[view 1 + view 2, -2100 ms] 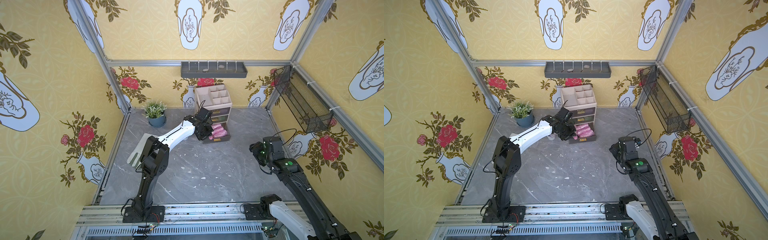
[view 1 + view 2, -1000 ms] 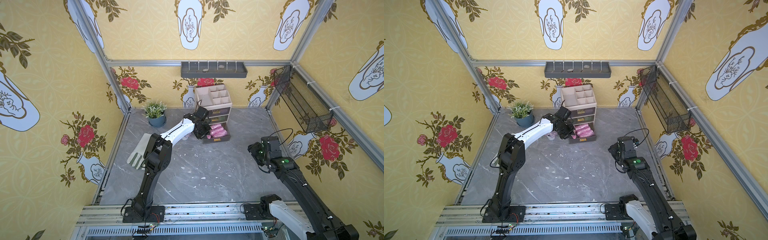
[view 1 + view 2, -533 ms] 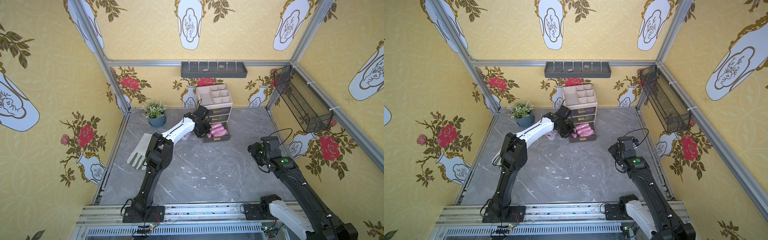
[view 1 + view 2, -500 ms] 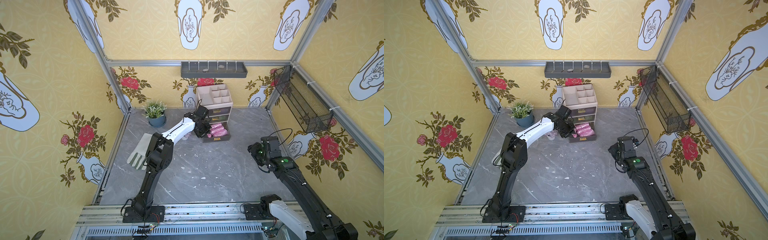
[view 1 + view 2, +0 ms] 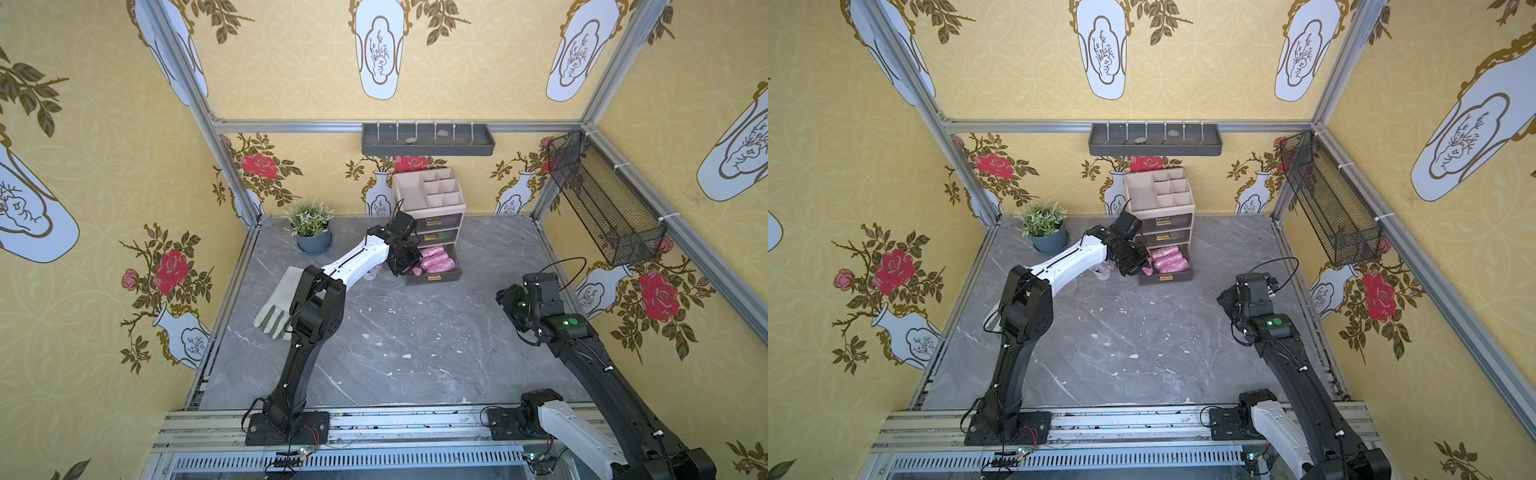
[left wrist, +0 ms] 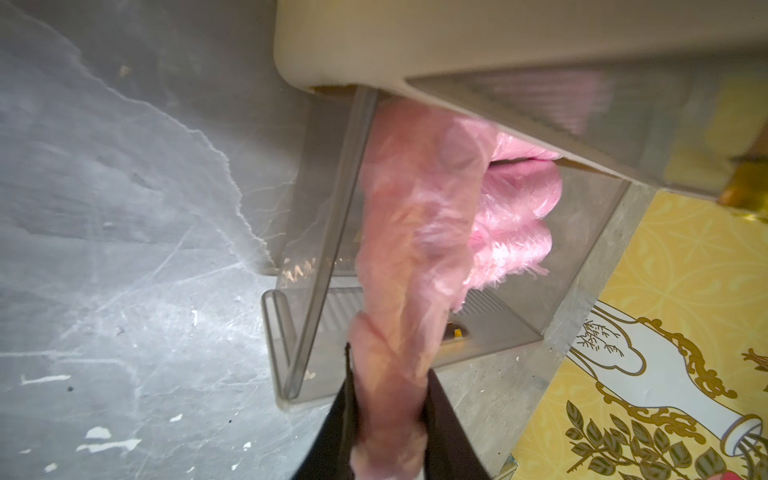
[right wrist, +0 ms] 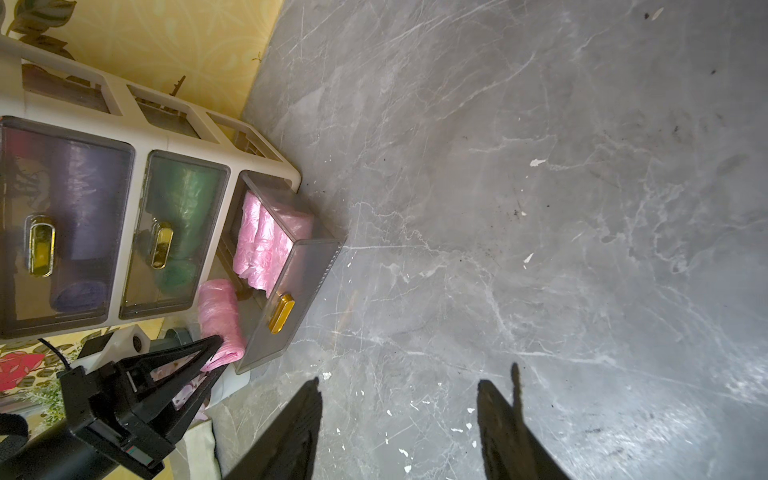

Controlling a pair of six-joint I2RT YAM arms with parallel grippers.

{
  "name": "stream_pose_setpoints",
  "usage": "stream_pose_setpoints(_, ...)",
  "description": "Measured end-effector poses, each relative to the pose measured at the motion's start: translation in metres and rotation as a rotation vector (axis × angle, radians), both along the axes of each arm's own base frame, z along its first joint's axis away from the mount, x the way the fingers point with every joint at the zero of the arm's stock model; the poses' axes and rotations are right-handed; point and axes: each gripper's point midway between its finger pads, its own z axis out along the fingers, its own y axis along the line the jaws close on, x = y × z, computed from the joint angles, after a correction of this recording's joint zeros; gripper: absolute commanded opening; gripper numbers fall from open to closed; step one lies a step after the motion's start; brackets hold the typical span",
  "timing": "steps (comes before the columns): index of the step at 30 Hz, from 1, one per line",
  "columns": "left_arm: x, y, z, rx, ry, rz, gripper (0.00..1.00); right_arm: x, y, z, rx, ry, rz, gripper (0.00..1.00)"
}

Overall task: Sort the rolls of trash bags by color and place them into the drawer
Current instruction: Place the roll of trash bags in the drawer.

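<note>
The pink roll slants high at the drawer's side, so my left gripper should regrip the roll's front end point(image 6: 392, 392) and lower it beside the other rolls.
My left gripper point(image 6: 390, 399) is shut on a pink roll of trash bags point(image 6: 411, 257). The roll slants over the left side wall point(image 6: 320, 249) of the pulled-out bottom drawer point(image 5: 434, 278). More pink rolls point(image 7: 262, 241) lie inside that drawer. In the right wrist view the held roll point(image 7: 218, 316) shows at the drawer's front-left corner. Green rolls point(image 7: 178, 216) and purple rolls point(image 7: 83, 208) show through the two closed drawers above. My right gripper point(image 7: 399, 382) hangs open and holds nothing, over bare floor at the right, also seen in a top view point(image 5: 509, 303).
The beige organizer point(image 5: 428, 195) stands against the back wall. A potted plant point(image 5: 311, 232) sits back left, and a pale glove point(image 5: 278, 303) lies under the left arm. A small pale pink object point(image 5: 1102, 271) stands beside the drawer. A wire basket point(image 5: 602, 208) hangs on the right wall.
My left arm has hardly moved, and the pink roll is still at the drawer's left side. The right arm has hardly moved.
</note>
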Motion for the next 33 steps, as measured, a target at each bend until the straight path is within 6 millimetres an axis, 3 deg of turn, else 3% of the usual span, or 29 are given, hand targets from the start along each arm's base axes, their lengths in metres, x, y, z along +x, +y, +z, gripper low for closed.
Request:
stream_pose_setpoints(19,-0.0005,0.0007,0.0002,0.005,-0.005,-0.006,0.37,-0.0004,0.0022,-0.0006,0.010,0.004,0.009,0.61)
stream_pose_setpoints(33,0.0014,-0.0006,-0.0078,0.010,0.000,-0.009,0.19,-0.0008,0.0022,-0.0023,0.009,0.007,0.009,0.61)
